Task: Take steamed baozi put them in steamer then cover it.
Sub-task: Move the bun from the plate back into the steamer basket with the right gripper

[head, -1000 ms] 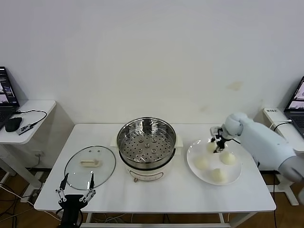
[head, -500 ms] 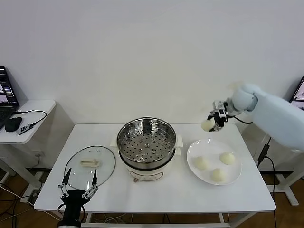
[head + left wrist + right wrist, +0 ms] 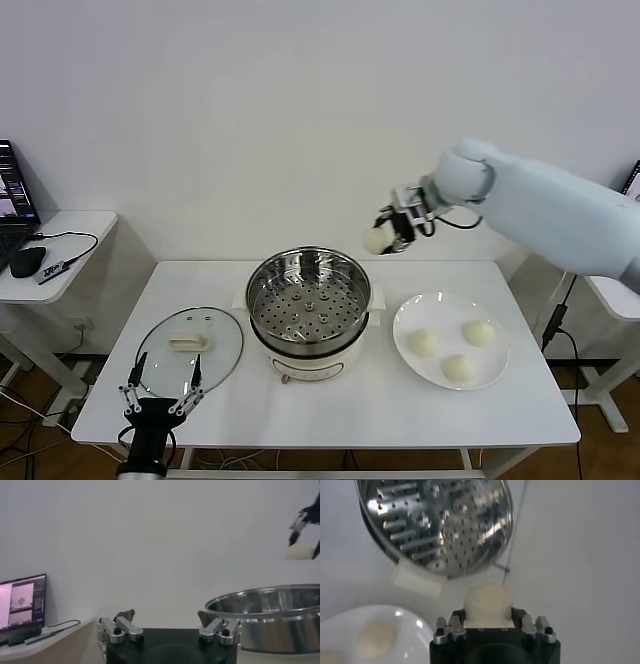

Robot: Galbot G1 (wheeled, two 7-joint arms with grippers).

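Next, my right gripper lets go of the baozi on the steel tray (image 3: 307, 277) (image 3: 476, 532) next to the back side of the steamer.
My right gripper (image 3: 386, 234) is shut on a cream-white baozi (image 3: 376, 240) and holds it in the air above the right rim of the steamer (image 3: 309, 300). The wrist view shows that baozi (image 3: 488, 604) between the jaws, with the steamer's perforated steel tray (image 3: 435, 520) beyond. The tray holds no baozi. Three more baozi (image 3: 425, 343) lie on the white plate (image 3: 496, 372) right of the steamer. The glass cover (image 3: 190, 348) with its cream handle lies flat on the table left of the steamer. My left gripper (image 3: 160, 397) is open at the table's front left edge.
A side table (image 3: 60, 235) with a laptop, mouse and cable stands at the far left. Another laptop shows at the far right edge. The white wall is close behind the table.
My right gripper has lifted one baozi off the plate and carried it up and left, from over the plate to above the steamer's right rim. The left arm has hardly moved.
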